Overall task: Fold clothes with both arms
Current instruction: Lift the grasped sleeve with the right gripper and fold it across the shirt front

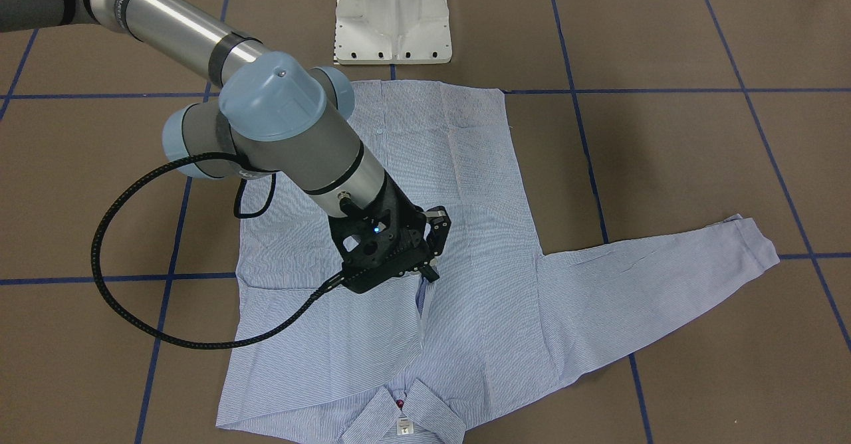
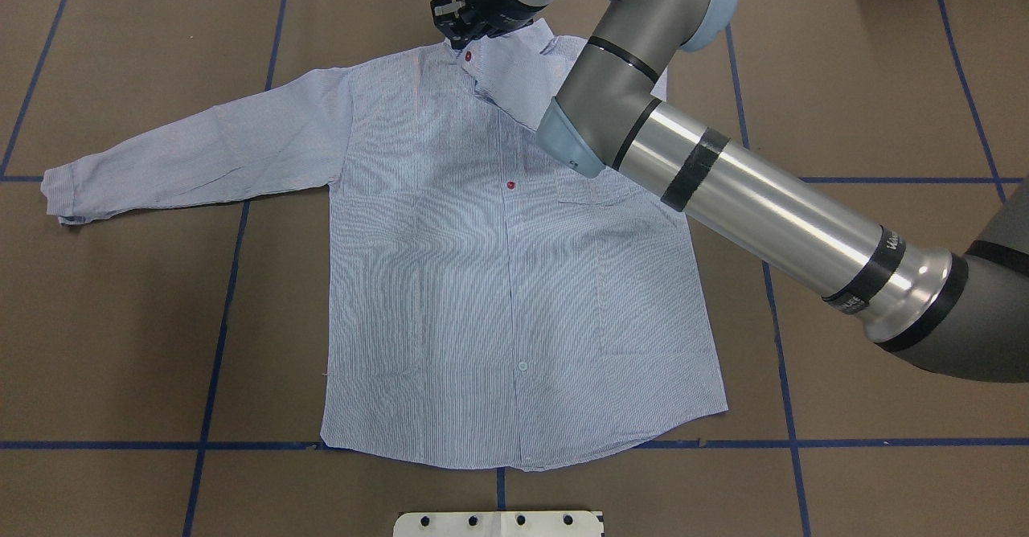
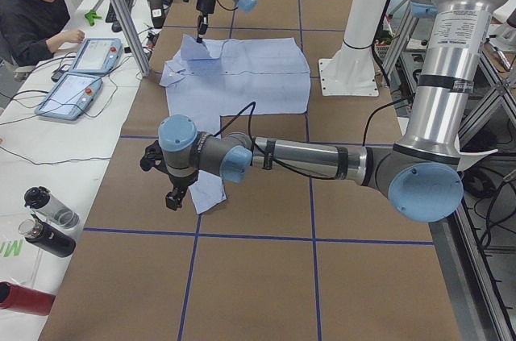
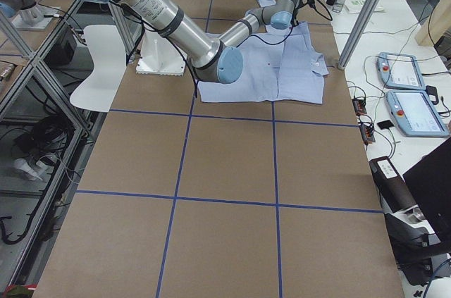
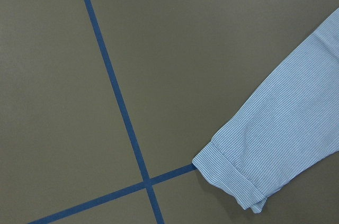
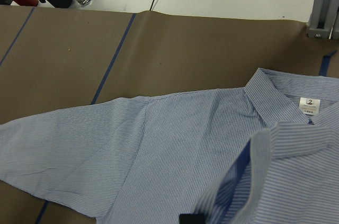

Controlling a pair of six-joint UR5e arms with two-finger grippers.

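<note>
The cuff of the sleeve drawn across the shirt's flat front [image 1: 477, 292] [image 6: 172, 200], now held near the collar, will be let go by my right gripper, toward the seam of the outstretched sleeve.
The light blue striped shirt [image 2: 498, 280] lies front up on the brown table, collar at the far edge. One sleeve [image 2: 193, 151] stretches out flat to the robot's left, and the other side is folded in over the front [image 1: 319, 324]. My right gripper [image 1: 431, 272] is shut on a raised fold of the shirt's fabric near the collar; this also shows in the overhead view [image 2: 454, 26] and the exterior left view [image 3: 199, 35]. The neck label [image 6: 310, 106] shows. My left gripper [image 3: 172, 194] hovers by the outstretched sleeve's cuff [image 5: 249, 176]. I cannot tell whether it is open or shut.
The white pedestal base [image 1: 392, 12] stands behind the shirt's hem. Blue tape lines [image 2: 217, 320] grid the table. An operator [image 3: 40, 2] sits at the far side with control tablets [image 3: 93, 55]. Bottles [image 3: 48, 212] and a metal post [image 3: 125, 10] stand along that edge.
</note>
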